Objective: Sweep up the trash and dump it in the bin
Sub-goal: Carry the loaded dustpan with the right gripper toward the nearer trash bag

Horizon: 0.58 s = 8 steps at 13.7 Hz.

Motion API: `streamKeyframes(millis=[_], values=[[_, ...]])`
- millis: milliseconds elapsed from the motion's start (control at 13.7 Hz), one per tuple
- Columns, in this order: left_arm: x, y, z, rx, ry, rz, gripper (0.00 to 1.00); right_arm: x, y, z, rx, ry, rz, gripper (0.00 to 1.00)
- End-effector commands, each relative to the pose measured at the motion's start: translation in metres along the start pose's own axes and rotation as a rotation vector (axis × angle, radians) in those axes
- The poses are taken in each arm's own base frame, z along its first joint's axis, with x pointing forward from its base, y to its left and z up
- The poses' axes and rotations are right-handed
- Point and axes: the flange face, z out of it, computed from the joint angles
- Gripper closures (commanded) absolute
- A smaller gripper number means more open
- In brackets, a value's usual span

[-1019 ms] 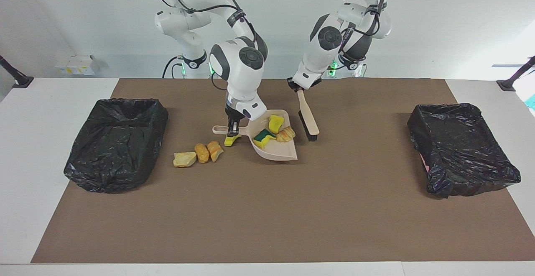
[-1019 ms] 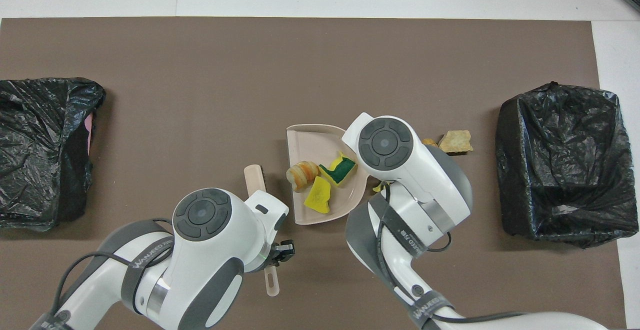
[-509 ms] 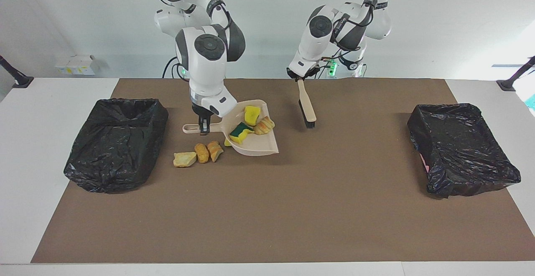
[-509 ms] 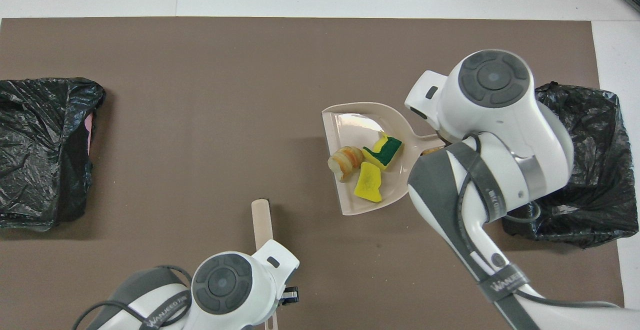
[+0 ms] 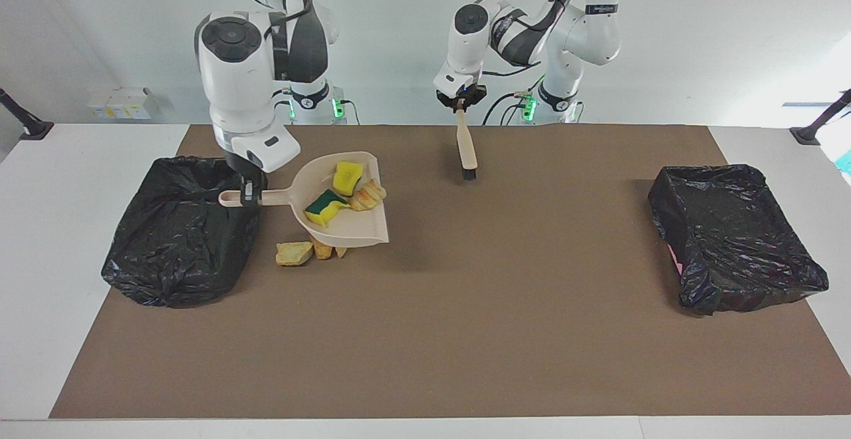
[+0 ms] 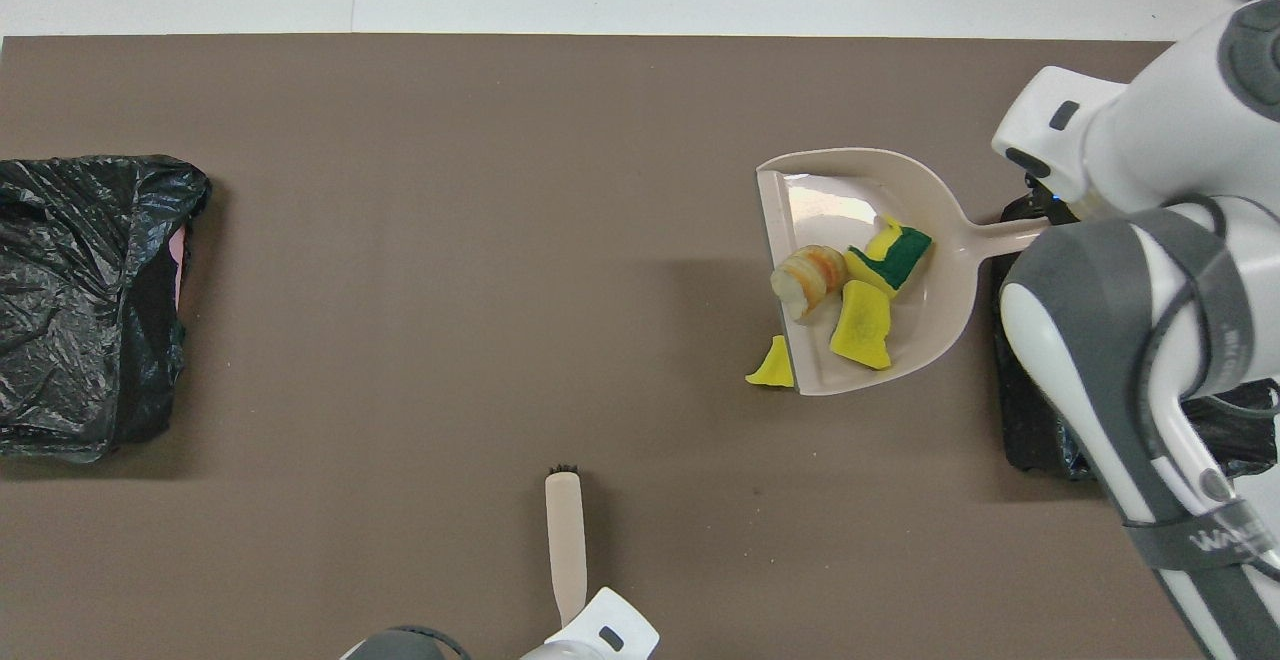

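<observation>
Next, I open my left gripper and let go of the brush on the bare front part of the brown mat point(image 6: 578, 559), between the black bins.
My right gripper point(image 5: 249, 194) is shut on the handle of the beige dustpan point(image 5: 342, 226), which it holds level in the air beside the black bin point(image 5: 183, 226) at the right arm's end. In the pan lie three pieces of trash: a yellow sponge piece point(image 5: 347, 176), a green-backed one point(image 5: 324, 205) and a bread-like chunk point(image 5: 367, 194). More trash stays on the mat: a tan scrap point(image 5: 293, 253), orange chunks partly hidden under the pan, and a yellow bit point(image 6: 772, 368). My left gripper point(image 5: 459, 102) is shut on the brush point(image 5: 465, 149), which hangs with its bristles down over the mat.
A second black-lined bin point(image 5: 731, 236) sits at the left arm's end of the brown mat point(image 5: 465, 332). The right arm hides most of the bin point(image 6: 1030, 430) at its own end in the overhead view.
The right arm has lifted the loaded dustpan off the mat and carried it toward the bin at its end. The left arm has drawn the brush back toward the robots.
</observation>
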Motion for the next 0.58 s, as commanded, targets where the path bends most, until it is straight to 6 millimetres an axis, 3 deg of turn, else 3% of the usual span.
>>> streamKeyframes(millis=[0, 291, 509], values=[[-0.010, -0.004, 0.004, -0.019, 0.021, -0.019, 1.00, -0.046, -0.008, -0.002, 0.023, 0.025, -0.029, 1.00], [-0.009, -0.002, 0.009, -0.044, -0.034, -0.028, 1.00, -0.137, -0.026, 0.019, 0.041, 0.051, -0.051, 1.00], [-0.006, -0.003, 0.009, -0.068, -0.067, -0.012, 1.00, -0.180, -0.040, 0.025, 0.044, 0.037, -0.072, 1.00]])
